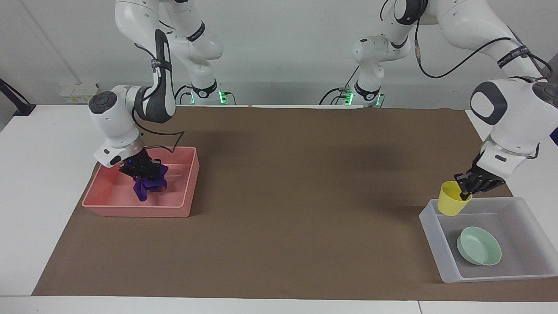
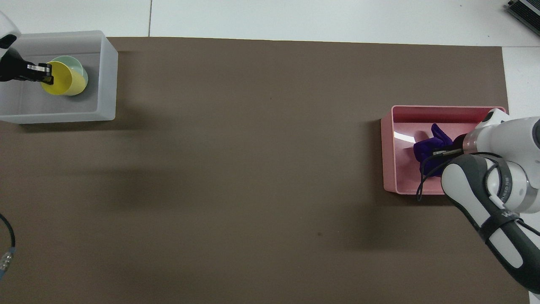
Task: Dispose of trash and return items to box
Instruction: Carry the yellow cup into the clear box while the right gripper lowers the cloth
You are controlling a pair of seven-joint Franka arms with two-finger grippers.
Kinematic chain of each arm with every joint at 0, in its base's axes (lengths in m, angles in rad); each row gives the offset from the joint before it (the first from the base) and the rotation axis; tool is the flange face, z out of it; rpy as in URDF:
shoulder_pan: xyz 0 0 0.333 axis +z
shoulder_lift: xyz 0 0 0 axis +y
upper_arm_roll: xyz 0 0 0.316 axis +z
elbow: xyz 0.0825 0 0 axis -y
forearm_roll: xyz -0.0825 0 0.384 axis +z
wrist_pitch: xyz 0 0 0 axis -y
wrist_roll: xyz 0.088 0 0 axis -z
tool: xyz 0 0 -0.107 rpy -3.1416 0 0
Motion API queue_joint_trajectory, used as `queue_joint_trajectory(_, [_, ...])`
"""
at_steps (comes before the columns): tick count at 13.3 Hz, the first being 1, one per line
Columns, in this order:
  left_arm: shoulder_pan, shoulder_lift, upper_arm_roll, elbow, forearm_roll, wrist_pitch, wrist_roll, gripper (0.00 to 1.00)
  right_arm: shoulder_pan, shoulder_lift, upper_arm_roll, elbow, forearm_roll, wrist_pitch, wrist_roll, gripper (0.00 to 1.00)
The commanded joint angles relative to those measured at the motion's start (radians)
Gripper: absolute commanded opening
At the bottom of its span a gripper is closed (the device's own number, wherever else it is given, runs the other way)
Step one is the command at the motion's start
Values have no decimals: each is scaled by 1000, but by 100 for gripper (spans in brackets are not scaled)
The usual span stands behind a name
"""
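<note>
Next, I let go of the yellow cup with my left gripper inside the mint-green bowl (image 2: 65,76) in the translucent box.
My left gripper (image 1: 468,186) is shut on the rim of the yellow cup (image 1: 450,199), holding it upright in the air over the translucent box (image 1: 436,245). From overhead, the cup (image 2: 63,80) covers most of the mint-green bowl (image 2: 85,74), with the left gripper (image 2: 44,72) beside it. The bowl (image 1: 479,246) lies inside the box (image 2: 107,76). My right gripper (image 1: 141,170) is shut on the purple rag (image 1: 150,183), which hangs down inside the pink bin (image 1: 139,208). In the overhead view, the rag (image 2: 425,147) shows at the right gripper (image 2: 443,153).
The pink bin (image 2: 390,156) stands at the right arm's end of the brown mat (image 1: 283,196). The translucent box is at the left arm's end, farther from the robots. White table borders the mat on all sides but the robots'.
</note>
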Motion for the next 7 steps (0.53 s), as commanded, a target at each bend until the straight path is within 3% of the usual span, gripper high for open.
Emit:
queue_joint_trajectory(1, [31,160,-9,208,4,-54,46,0,-13,-8,10,-19,-6,26,26,0])
queue_joint_trajectory(4, [50,227,-5,271,7,-38,49,0,-13,-8,10,-19,-6,26,27,0])
queue_joint_trajectory(5, [56,237,-5,273,7,-25,49,0,-11,-8,10,-19,-6,26,30,28])
queue_joint_trajectory(7, [70,239,0,268,7,-3,49,0,-11,-8,10,-19,-6,26,52,94])
